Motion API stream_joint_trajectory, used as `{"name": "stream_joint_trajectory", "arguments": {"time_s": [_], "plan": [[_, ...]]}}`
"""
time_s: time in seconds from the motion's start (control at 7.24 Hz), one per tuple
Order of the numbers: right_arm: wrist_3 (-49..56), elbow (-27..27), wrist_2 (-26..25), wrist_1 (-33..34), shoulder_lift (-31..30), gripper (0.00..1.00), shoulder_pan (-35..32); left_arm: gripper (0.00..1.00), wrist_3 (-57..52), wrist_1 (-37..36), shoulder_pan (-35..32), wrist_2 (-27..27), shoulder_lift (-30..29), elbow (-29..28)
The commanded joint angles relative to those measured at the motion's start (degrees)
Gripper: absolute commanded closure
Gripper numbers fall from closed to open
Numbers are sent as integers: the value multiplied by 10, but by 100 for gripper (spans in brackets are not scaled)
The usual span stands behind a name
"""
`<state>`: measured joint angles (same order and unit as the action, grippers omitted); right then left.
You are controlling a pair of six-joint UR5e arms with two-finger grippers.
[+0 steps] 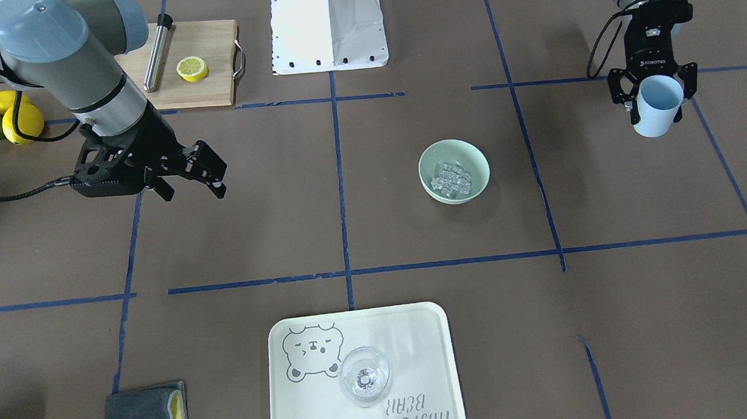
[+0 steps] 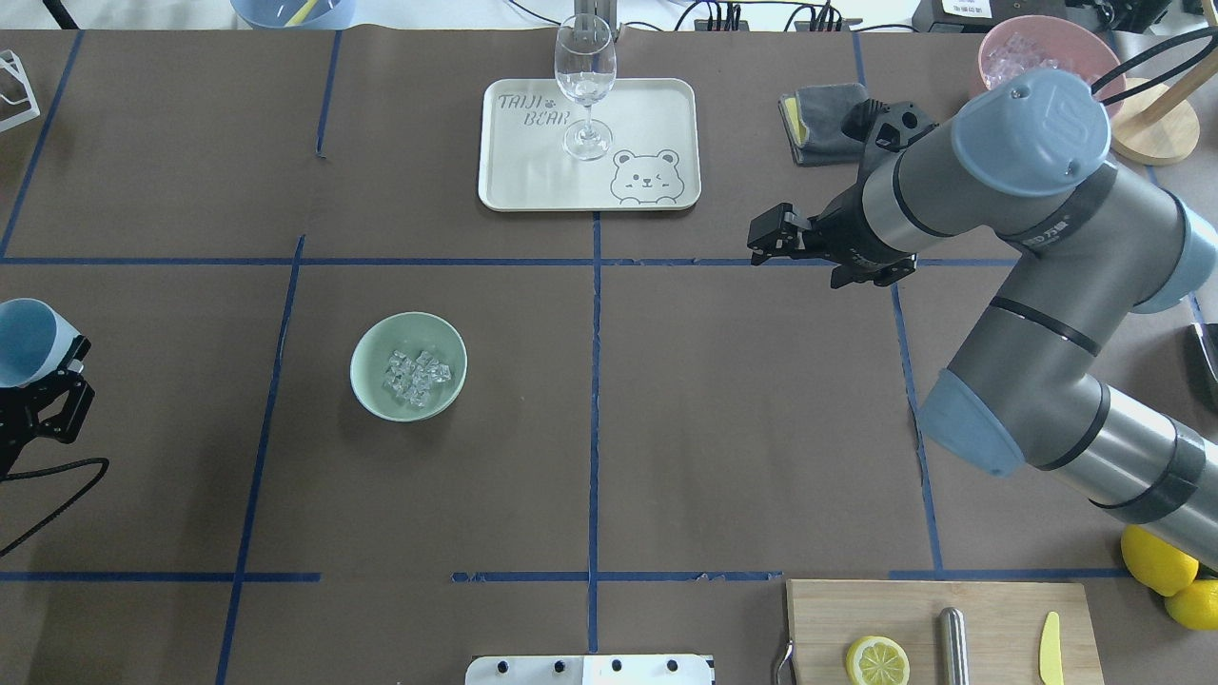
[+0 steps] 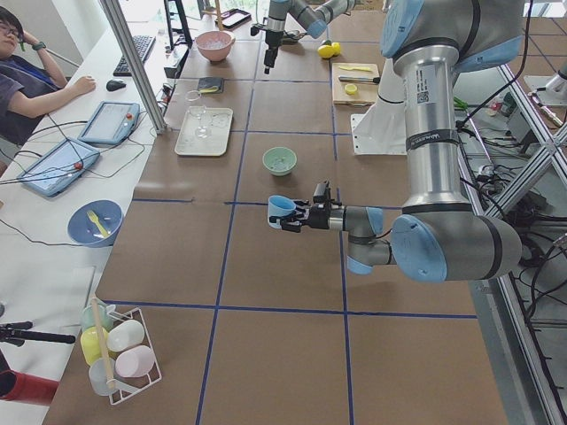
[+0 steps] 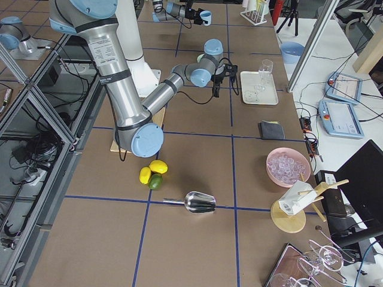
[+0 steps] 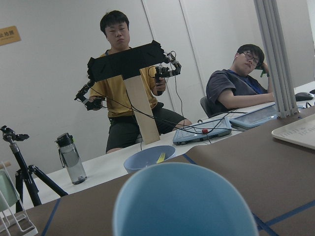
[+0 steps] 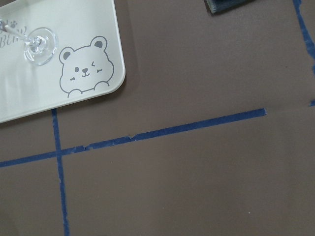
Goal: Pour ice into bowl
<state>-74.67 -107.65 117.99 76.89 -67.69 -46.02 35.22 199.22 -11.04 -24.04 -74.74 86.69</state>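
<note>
My left hand should release the light blue cup in the middle of the blue-taped square (image 1: 632, 156) beside the mint-green bowl.
The pale mint-green bowl (image 1: 454, 171) stands on the brown table, left of centre in the overhead view (image 2: 409, 366). The ice (image 1: 451, 179) lies in it as a heap of small clear cubes (image 2: 415, 373). My left gripper (image 1: 653, 94) is shut on a light blue cup (image 1: 659, 107) and holds it upright above the table, well off to the bowl's side. In the overhead view the cup (image 2: 24, 341) shows no ice inside. My right gripper (image 1: 193, 182) is open and empty, hovering far from the bowl.
A cream tray (image 2: 657, 114) with a wine glass (image 2: 584, 86) lies at the far side. A grey cloth (image 2: 823, 109) and a pink container of ice (image 2: 1037, 52) are far right. A cutting board (image 2: 999, 609) with a lemon half (image 2: 876, 659) lies near the robot base.
</note>
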Motion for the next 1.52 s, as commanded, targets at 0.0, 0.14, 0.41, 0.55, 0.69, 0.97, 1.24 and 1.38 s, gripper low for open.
{"name": "stream_joint_trajectory", "arguments": {"time_s": [0.0, 0.14, 0.41, 0.55, 0.69, 0.97, 1.24, 1.38], "plan": [[12, 0, 11, 10, -3, 0, -14, 100, 116, -4, 4, -2, -1, -14], [12, -3, 13, 23, -1, 0, -14, 100, 127, -5, 4, -10, -1, -19], [11, -3, 11, 23, 4, 0, -3, 100, 136, -20, 4, -11, -3, -37], [3, 0, 3, 24, 13, 0, 21, 100, 136, -63, 4, -12, -4, -37], [-5, 16, -16, 35, 51, 0, 43, 100, 137, -90, 4, -22, -8, -38], [-51, 30, -64, 47, 94, 0, 96, 100, 203, -95, 4, -50, -8, -39], [-92, 90, -120, 43, 168, 0, 143, 100, 219, -110, 4, -65, -16, -40], [-106, 123, -123, 42, 198, 0, 152, 100, 220, -113, 4, -67, -22, -40]]}}
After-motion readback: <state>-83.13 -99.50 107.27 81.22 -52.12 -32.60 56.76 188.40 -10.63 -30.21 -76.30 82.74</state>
